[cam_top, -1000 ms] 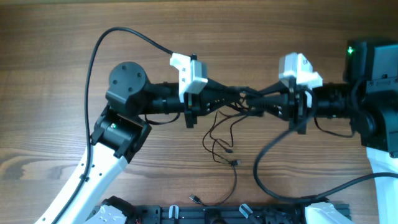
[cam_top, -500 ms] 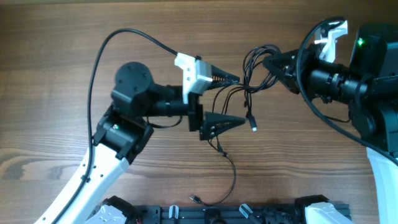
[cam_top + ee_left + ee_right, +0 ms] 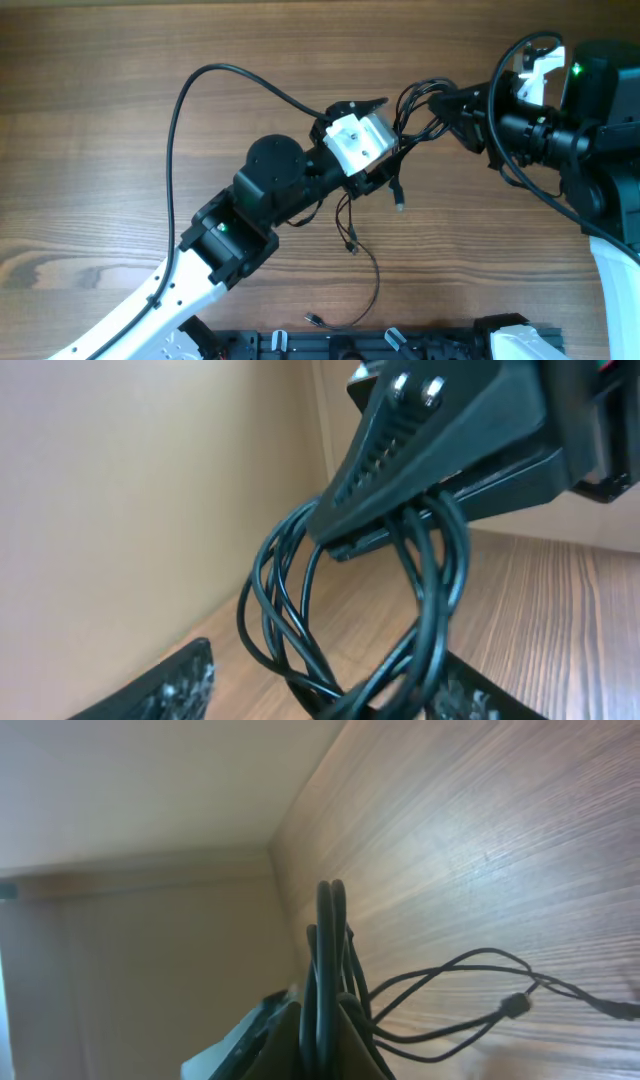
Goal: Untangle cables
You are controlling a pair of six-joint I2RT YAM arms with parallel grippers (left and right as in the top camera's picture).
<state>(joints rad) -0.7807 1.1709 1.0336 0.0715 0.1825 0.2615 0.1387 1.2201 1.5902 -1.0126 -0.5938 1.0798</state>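
The folded loops hang from my right gripper, loose in my left gripper's fingers, so my left gripper should pinch their lower end [image 3: 402, 142] and pull away.
The cables [image 3: 412, 96] are thin black cords bunched into loops above the wooden table. My right gripper [image 3: 442, 102] is shut on that bunch, which shows in its wrist view as cords [image 3: 326, 950] pinched between the two fingers [image 3: 352, 1045]. Loose strands hang from the bunch, one ending in a small plug [image 3: 400, 204], another trailing to the front [image 3: 372, 290]. My left gripper [image 3: 390, 138] stands open just left of the right one. In its wrist view the hanging loops [image 3: 420, 590] pass between its spread fingers [image 3: 170, 685] without being pinched.
A thick black cable [image 3: 200, 85] arcs from the left arm's white camera module [image 3: 358, 140] over the table [image 3: 100, 150]. A black rail [image 3: 380, 345] runs along the front edge. The right arm's base [image 3: 600, 120] fills the right side.
The left arm has swung right and turned its wrist, bringing its jaws around the loops hanging from the right gripper; they stand narrower than half a second ago. The right gripper still holds the bunch.
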